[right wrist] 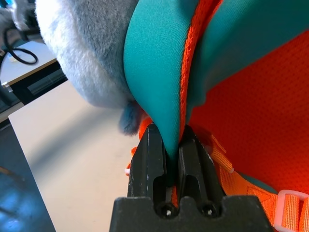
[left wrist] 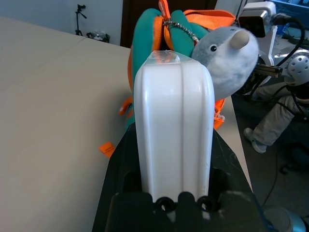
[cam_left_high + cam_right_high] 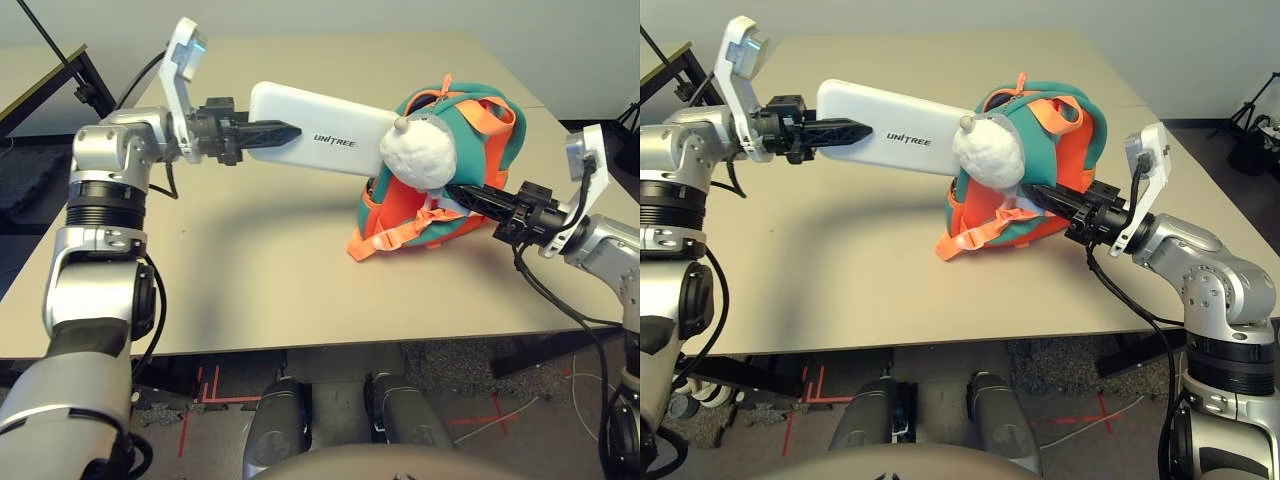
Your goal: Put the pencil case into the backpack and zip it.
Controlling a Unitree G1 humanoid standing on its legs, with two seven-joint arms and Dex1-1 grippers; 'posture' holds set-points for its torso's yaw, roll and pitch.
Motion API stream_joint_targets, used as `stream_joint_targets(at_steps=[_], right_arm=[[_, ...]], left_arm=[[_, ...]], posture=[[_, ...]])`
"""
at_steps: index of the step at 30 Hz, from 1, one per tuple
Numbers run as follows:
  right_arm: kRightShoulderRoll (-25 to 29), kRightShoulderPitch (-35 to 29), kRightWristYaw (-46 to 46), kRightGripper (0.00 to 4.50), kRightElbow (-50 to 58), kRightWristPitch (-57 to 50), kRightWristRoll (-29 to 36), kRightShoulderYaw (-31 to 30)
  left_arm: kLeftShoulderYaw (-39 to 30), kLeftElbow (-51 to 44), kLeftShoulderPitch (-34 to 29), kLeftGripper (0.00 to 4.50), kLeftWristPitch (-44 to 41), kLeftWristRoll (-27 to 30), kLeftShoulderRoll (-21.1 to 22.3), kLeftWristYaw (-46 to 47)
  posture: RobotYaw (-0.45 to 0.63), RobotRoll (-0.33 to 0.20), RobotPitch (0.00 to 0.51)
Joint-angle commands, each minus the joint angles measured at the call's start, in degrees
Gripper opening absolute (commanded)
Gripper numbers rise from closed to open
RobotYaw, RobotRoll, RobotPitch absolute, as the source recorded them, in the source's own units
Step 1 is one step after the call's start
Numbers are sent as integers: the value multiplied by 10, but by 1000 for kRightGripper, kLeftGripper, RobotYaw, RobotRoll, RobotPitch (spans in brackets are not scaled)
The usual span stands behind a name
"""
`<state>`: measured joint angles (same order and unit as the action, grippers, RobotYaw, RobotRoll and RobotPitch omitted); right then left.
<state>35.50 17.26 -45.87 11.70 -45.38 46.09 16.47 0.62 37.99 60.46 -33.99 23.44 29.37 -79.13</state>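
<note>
The robot's left gripper needs to release the white pencil case inside the backpack's open zipper opening (image 3: 385,155) (image 2: 158,63), behind the grey-white plush toy.
The white pencil case (image 3: 318,130) with dark UNITREE lettering is held in the air, level, with my left gripper (image 3: 268,131) shut on its near end. Its far end reaches the teal and orange backpack (image 3: 478,150), behind the grey-white plush toy (image 3: 420,152) that hangs in front of the bag. In the left wrist view the pencil case (image 2: 174,130) points straight at the backpack (image 2: 149,43). My right gripper (image 3: 462,193) is shut on a teal edge of the backpack (image 1: 159,72), holding the bag propped up on the table.
The beige table (image 3: 250,270) has free room in front of and left of the bag. Orange straps (image 3: 385,235) trail onto the tabletop. A black stand (image 3: 85,75) is beyond the table's far right corner. A seated person's legs (image 2: 270,121) are past the table's right side.
</note>
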Motion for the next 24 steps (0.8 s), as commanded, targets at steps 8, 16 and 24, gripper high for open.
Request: stream_joint_targets(at_steps=[8,16,24], right_arm=[[-5,-2,4,0,13,11,3,-3],[-8,-7,12,0,17,14,1,-5],[-14,-17,18,0,23,21,-3,-8]], left_arm=[[10,128,60,1363,125,-61,-104,61],[16,223,103,1363,196,-104,-165,91],[19,262,121,1363,221,-136,-194,93]], posture=[[-223,0,20],[-231,0,26],[-240,0,23]])
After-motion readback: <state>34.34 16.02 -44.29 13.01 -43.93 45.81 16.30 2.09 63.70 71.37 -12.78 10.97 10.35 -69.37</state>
